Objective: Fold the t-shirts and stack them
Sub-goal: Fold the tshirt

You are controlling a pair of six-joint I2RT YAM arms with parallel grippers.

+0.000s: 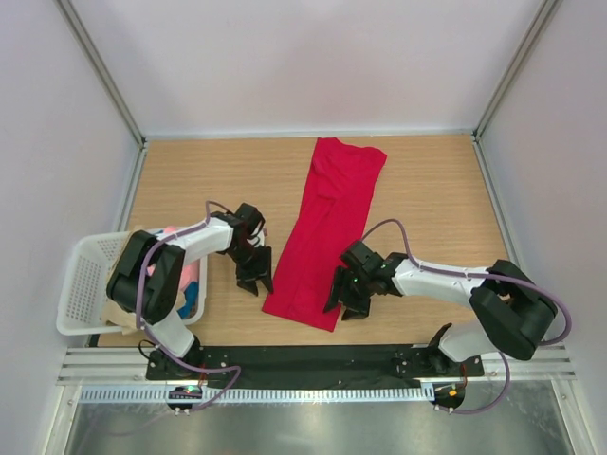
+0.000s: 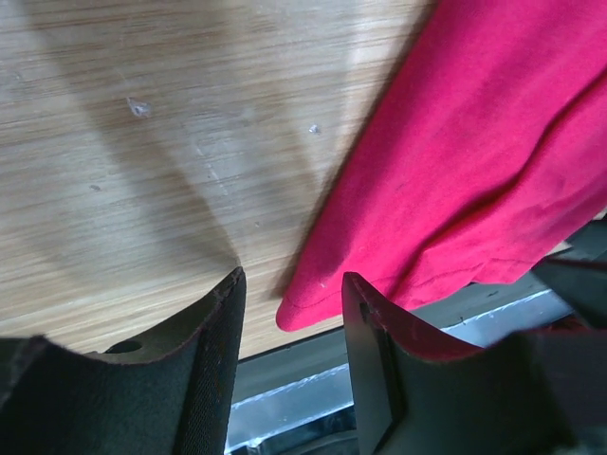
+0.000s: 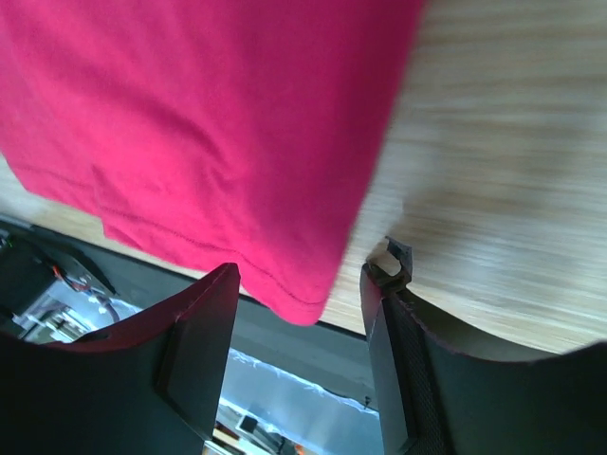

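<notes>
Next, my left gripper takes the red t-shirt's near corner (image 2: pixel 292 311) and straightens it before folding, since the red t-shirt's strip slants with its near end too far toward the basket.
A bright red t-shirt (image 1: pixel 327 227) lies folded lengthwise into a long strip on the wooden table, running from the far middle toward the near edge. My left gripper (image 1: pixel 254 281) is open just left of the strip's near-left corner (image 2: pixel 294 313), which lies between its fingers. My right gripper (image 1: pixel 343 301) is open at the near-right corner (image 3: pixel 303 308), jaws straddling it, nothing gripped. The red cloth fills the upper right of the left wrist view (image 2: pixel 493 142) and the upper left of the right wrist view (image 3: pixel 190 114). Other shirts, pink (image 1: pixel 174 233), blue and beige, are bunched in the basket.
A white mesh basket (image 1: pixel 87 284) stands at the table's left near corner, beside the left arm. The table's near edge and a dark rail (image 1: pixel 313 360) lie just below the shirt's hem. Pale walls enclose the table (image 1: pixel 199 180) on three sides.
</notes>
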